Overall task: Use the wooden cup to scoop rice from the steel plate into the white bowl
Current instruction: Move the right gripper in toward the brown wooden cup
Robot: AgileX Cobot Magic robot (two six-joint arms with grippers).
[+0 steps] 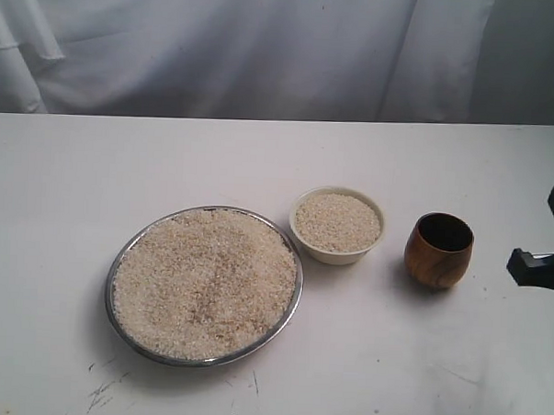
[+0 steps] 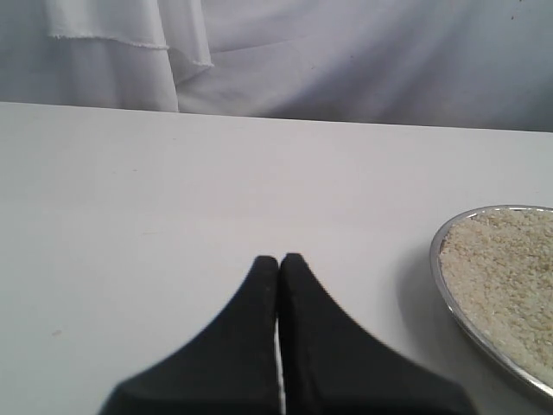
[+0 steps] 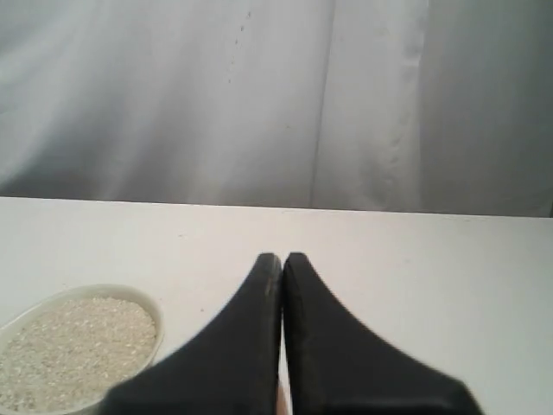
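I move my right gripper to the wooden cup next and close it around the cup's body (image 1: 436, 262), just below the cup's rim.
The steel plate (image 1: 110, 297) lies left of centre, heaped with rice (image 1: 205, 282). Right of it stands the white bowl (image 1: 336, 256), which also holds rice (image 1: 338, 221). The wooden cup (image 1: 439, 249) stands upright and empty to the right of the bowl. My right gripper (image 1: 525, 262) enters at the right edge, a short way from the cup and not touching it. Its jaws are shut with nothing between them (image 3: 282, 257), and the bowl (image 3: 104, 290) shows beside them. My left gripper (image 2: 279, 258) is shut and empty over bare table, with the plate's rim (image 2: 432, 255) off to one side.
A white tablecloth covers the table, with a draped white curtain (image 1: 265, 51) behind it. Small dark scuffs (image 1: 104, 388) mark the cloth near the front edge. The left arm is outside the exterior view.
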